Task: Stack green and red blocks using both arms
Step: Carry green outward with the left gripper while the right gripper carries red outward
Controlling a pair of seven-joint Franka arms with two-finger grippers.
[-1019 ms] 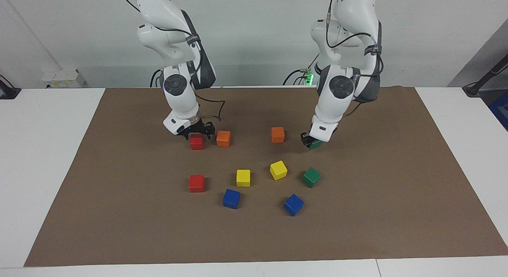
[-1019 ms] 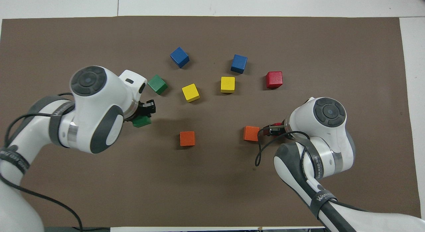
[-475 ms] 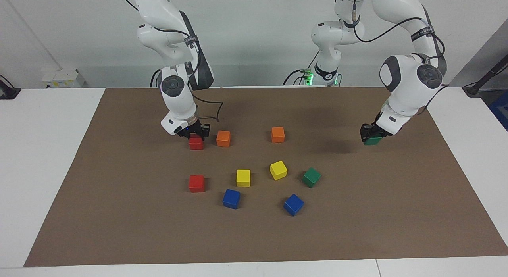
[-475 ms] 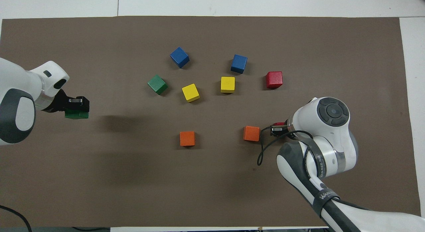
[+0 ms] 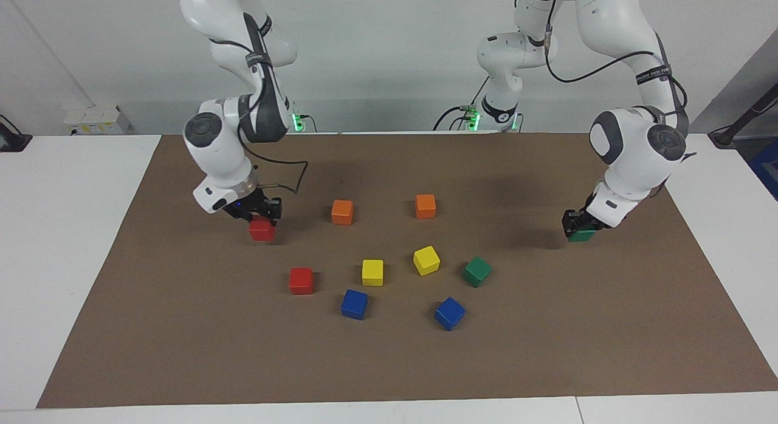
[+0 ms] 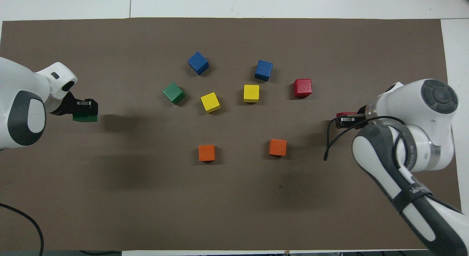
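The robot's left gripper will release the dark green block on the bare brown mat (image 6: 97,121) by its fingertips.
My left gripper (image 5: 577,225) is shut on a dark green block (image 5: 582,234) and holds it low over the mat toward the left arm's end; both show in the overhead view, the left gripper (image 6: 86,108) above the block (image 6: 84,117). My right gripper (image 5: 258,212) is shut on a bright red block (image 5: 262,229), low over the mat toward the right arm's end; in the overhead view only a red sliver (image 6: 344,114) shows at the right gripper (image 6: 346,120). A second green block (image 5: 477,271) (image 6: 174,93) and a second red block (image 5: 301,280) (image 6: 302,88) lie free on the mat.
Two orange cubes (image 5: 342,212) (image 5: 425,206) lie nearest the robots. Two yellow cubes (image 5: 372,272) (image 5: 426,260) sit between the free red and green blocks. Two blue cubes (image 5: 354,304) (image 5: 450,313) lie farthest out. A brown mat (image 5: 547,351) covers the white table.
The left gripper carried its green block from beside the orange cube out to the left arm's end and lowered it. The right gripper moved its red block away from the orange cube toward the right arm's end.
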